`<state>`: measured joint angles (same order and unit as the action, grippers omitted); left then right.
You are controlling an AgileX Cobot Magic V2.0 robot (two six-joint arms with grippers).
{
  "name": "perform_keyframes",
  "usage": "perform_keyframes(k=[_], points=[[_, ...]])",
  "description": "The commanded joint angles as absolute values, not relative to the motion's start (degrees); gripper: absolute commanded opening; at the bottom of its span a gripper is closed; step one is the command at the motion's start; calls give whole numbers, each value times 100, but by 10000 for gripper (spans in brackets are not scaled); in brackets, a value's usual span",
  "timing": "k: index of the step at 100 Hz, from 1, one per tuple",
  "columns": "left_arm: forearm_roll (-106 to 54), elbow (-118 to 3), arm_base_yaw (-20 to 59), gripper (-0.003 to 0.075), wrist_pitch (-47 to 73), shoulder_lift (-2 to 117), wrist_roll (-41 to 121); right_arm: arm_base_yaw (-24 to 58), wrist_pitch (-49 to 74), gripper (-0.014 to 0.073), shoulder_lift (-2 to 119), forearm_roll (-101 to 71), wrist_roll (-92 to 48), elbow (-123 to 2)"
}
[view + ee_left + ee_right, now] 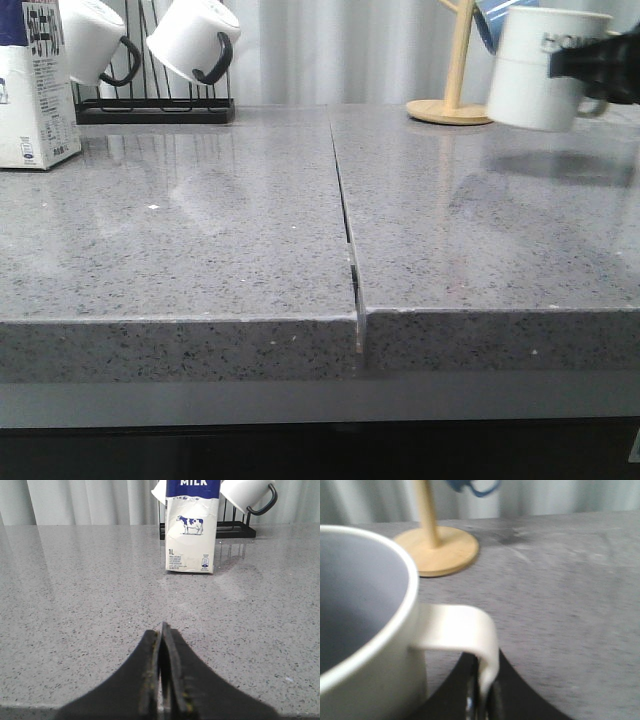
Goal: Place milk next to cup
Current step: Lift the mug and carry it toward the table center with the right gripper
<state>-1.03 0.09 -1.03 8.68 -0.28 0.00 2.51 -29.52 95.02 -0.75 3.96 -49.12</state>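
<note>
Next, I set the cup on the far half of the grey tabletop's seam point(348, 184) with my right gripper.
The milk carton point(35, 85) stands upright at the far left of the table; in the left wrist view the carton point(191, 530) shows its cow picture and "MILK" lettering, well ahead of my left gripper point(163, 630), which is shut and empty low over the table. My right gripper point(590, 62) is shut on the white handle point(485, 645) of the cup point(540, 68), the white "HOME" mug, and holds it in the air above the far right of the table. The cup takes up the left part of the right wrist view point(365, 630).
A black rack point(155, 105) with two white black-handled mugs point(195, 40) stands behind the milk. A wooden mug tree point(450, 100) with a blue mug point(472, 486) stands at the back right. A seam point(345, 220) splits the grey tabletop.
</note>
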Motion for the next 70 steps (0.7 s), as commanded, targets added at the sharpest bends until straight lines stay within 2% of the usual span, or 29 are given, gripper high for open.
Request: perform_keyframes(k=[1, 33, 70], points=[[-135, 243, -114, -21, 363, -212, 0, 568, -3210, -66, 9121, -220, 382, -5131], [-135, 243, -114, -21, 363, -212, 0, 1721, -2928, -64, 9192, -335, 382, -5565], [-135, 243, -114, -21, 363, -212, 0, 2159, -2992, -64, 9761, -335, 382, -5731]])
